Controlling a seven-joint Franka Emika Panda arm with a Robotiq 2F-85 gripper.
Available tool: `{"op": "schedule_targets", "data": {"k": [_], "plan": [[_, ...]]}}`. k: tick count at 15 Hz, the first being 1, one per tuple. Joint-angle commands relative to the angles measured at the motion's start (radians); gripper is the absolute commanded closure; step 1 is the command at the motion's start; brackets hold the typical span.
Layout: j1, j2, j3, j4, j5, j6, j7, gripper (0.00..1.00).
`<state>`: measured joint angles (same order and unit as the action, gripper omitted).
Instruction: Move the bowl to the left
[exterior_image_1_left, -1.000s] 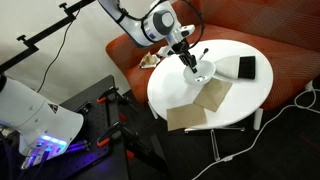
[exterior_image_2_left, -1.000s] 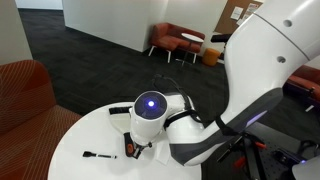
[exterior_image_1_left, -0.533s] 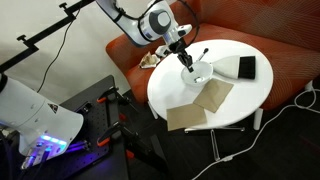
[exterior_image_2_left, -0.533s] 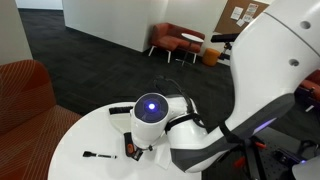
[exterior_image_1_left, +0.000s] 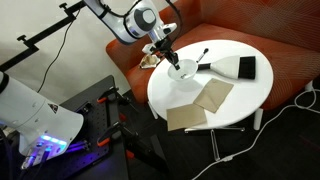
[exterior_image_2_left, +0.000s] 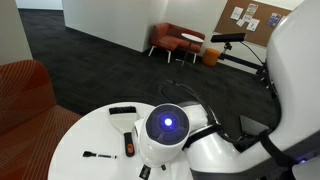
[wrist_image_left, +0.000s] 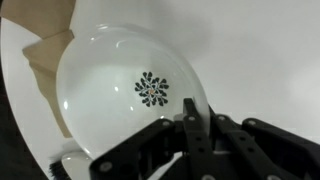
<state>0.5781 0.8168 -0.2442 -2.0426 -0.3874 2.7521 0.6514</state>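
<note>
The robot's gripper will release the bowl on the white table (exterior_image_1_left: 177, 57) between the black pen and the table's edge.
The bowl (exterior_image_1_left: 181, 70) is small, round and white and sits at the left rear of the round white table (exterior_image_1_left: 245, 95). In the wrist view the bowl (wrist_image_left: 110, 95) takes up the middle-left part of the frame and has a black flower mark in its middle. My gripper (exterior_image_1_left: 166, 58) reaches down at the bowl's left side. In the wrist view the gripper (wrist_image_left: 186, 112) is shut on the bowl's near rim, one finger inside and one outside. In an exterior view the arm (exterior_image_2_left: 168, 125) hides the bowl.
A wide brush with black bristles and a white body lies at the table's right rear. Two tan napkins (exterior_image_1_left: 212, 95) lie at the front. A black pen (exterior_image_2_left: 97, 155) lies on the table. A red sofa (exterior_image_1_left: 290, 55) stands behind.
My gripper has moved left across the table with the bowl held by its rim. The bowl now sits farther from the wide brush.
</note>
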Motion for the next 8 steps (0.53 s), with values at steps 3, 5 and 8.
{"op": "schedule_targets", "data": {"k": [3,5,8], "plan": [[0.044,-0.069,0.042,-0.047,-0.001,-0.005,-0.084,0.98],[0.054,-0.058,0.055,-0.023,0.001,-0.009,-0.122,0.98],[0.053,-0.042,0.083,0.013,0.013,-0.017,-0.192,0.98]]}}
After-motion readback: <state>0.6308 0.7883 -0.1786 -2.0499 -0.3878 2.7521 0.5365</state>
